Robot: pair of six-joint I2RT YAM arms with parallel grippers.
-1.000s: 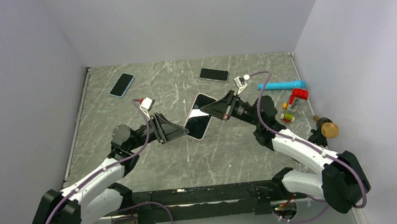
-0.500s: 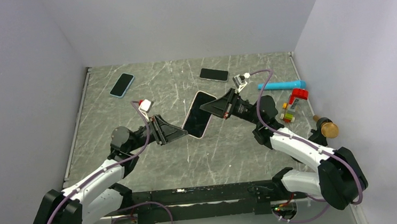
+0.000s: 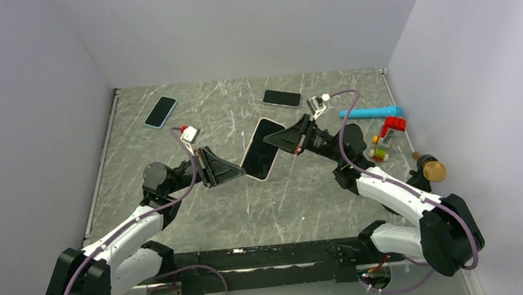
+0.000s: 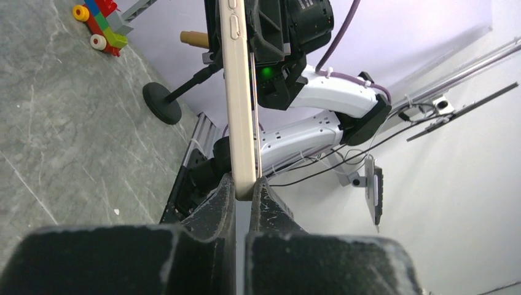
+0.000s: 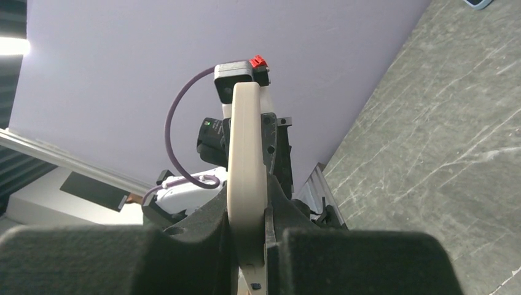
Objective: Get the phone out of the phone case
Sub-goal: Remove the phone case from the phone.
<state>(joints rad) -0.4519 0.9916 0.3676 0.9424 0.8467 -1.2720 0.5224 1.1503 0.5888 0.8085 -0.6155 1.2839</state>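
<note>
Both grippers are on the phone case's edge and the phone is still inside, so the robot's left gripper should work the case's lower end (image 3: pixel 256 172) off the phone next, and it's too early to back away.
A phone with a dark screen in a pale beige phone case (image 3: pixel 260 158) hangs tilted above the middle of the table, held at both ends. My left gripper (image 3: pixel 241 171) is shut on its lower left end. The left wrist view shows the case's edge (image 4: pixel 238 92) running up from between the left gripper's (image 4: pixel 244 186) fingers. My right gripper (image 3: pixel 273 140) is shut on the upper right end. In the right wrist view the case edge (image 5: pixel 246 147) is clamped in the right gripper (image 5: pixel 247 212). The phone still sits inside the case.
A blue-cased phone (image 3: pixel 161 112) lies at the back left and a black phone (image 3: pixel 282 98) at the back centre. At the right are a cyan tube (image 3: pixel 371 113), a red-capped piece (image 3: pixel 391 126), toy bricks (image 3: pixel 379 154) and a brass-topped stand (image 3: pixel 429 169).
My left gripper has closed onto the lower end of the cased phone. The phone and both grippers have stayed in about the same place, with the right gripper slightly higher.
</note>
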